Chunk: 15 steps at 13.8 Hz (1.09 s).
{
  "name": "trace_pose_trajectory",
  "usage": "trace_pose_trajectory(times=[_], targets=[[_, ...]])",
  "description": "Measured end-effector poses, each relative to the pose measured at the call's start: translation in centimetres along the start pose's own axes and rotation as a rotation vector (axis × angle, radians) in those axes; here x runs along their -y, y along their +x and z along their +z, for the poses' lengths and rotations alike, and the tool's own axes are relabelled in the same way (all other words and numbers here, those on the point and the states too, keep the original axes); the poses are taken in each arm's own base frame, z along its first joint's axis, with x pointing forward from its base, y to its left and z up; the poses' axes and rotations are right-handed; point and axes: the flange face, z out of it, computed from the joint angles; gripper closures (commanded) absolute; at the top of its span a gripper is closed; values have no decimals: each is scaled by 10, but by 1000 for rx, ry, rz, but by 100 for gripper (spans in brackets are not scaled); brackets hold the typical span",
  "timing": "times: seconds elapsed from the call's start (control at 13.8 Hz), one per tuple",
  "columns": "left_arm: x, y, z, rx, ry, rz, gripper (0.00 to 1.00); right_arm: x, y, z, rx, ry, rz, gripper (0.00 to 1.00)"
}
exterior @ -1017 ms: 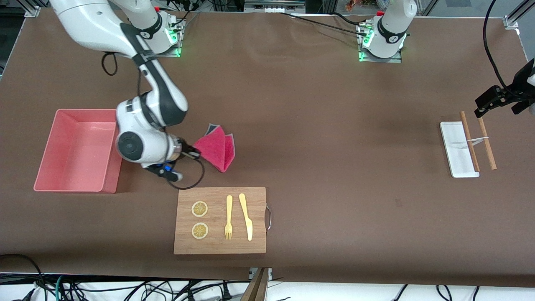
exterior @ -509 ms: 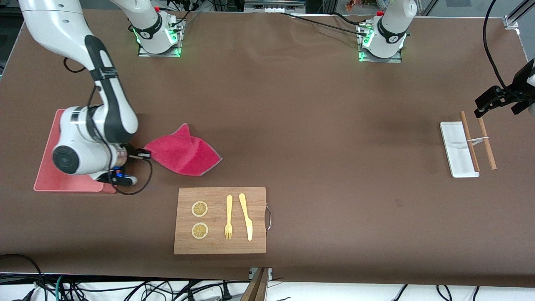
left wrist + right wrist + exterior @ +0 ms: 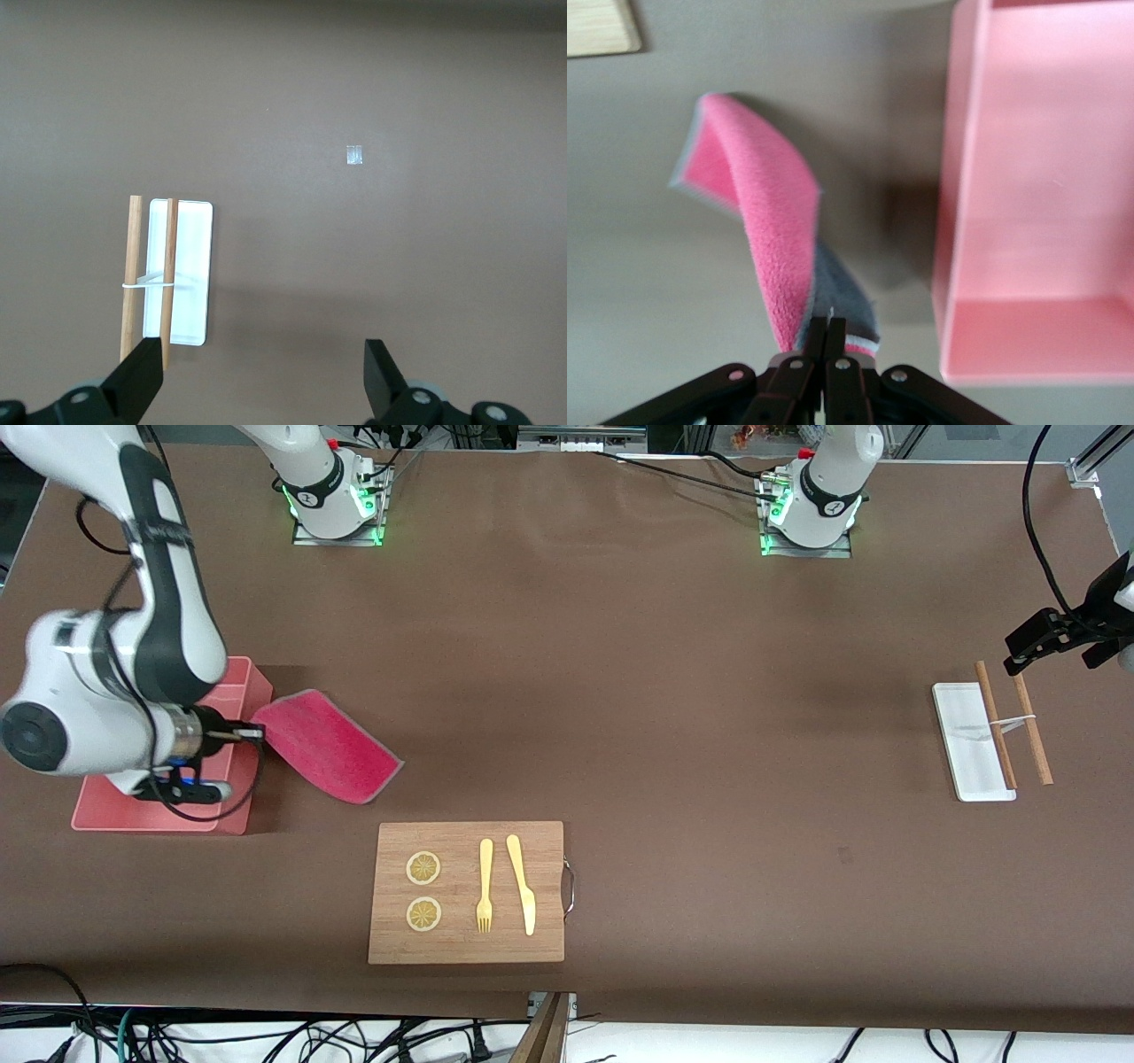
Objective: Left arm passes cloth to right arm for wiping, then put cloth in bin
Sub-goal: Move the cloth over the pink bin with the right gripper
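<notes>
The robot's right gripper needs to let go of the magenta-red cloth inside the salmon-pink bin [image 3: 198, 729] [image 3: 1036, 221], near the bin's side toward the middle of the table.
The magenta-red cloth [image 3: 326, 747] with grey edging hangs from my right gripper [image 3: 255, 733], which is shut on one corner of it. The gripper is over the bin's wall toward the table's middle; the cloth trails out over the table beside the bin. The salmon-pink bin [image 3: 232, 801] is partly hidden by the right arm. In the right wrist view the cloth [image 3: 772, 221] hangs folded from the gripper [image 3: 827, 329] beside the bin [image 3: 1045, 204]. My left gripper [image 3: 263, 372] is open and empty, up over the table at the left arm's end; that arm waits.
A wooden board [image 3: 467, 892] with two lemon slices, a fork and a knife lies nearer the front camera than the cloth. A small white tray [image 3: 970, 741] with two wooden sticks [image 3: 1032, 729] lies at the left arm's end, also in the left wrist view [image 3: 190, 270].
My right gripper has carried the cloth from beside the board's corner toward the bin, and now sits over the bin's wall. The cloth has unfolded and trails after it. The left arm has not moved.
</notes>
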Motion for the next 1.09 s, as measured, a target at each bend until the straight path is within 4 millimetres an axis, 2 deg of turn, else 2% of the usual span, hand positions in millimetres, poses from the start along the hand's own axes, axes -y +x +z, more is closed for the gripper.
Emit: trace_pose_trajectory(times=[0.15,0.29,0.44,0.58,0.73,0.87,0.94,1.09], targets=[[-3,4,2,1,0,5,0,-8,-28,-46,11,-20,-4,100],[-2,6,-4,-1,0,4,0,-19,-53,-83,26,-41,-17,100],[-1,6,-15,0,0,1,0,-39,-72,-110,23,-80,-51,100],[0,8,-24,-11,0,0,0,-70,-83,-126,14,-132,-98,100],[0,9,-23,-5,0,0,0,-112,-88,-128,27,-172,-150,100],[-2,11,-16,9,0,2,0,-154,-84,-119,24,-173,-182,100],[-4,11,-14,19,1,5,0,-170,-80,-107,22,-171,-186,100],[-10,9,-13,42,1,16,0,-184,-63,-71,27,-172,-188,100]])
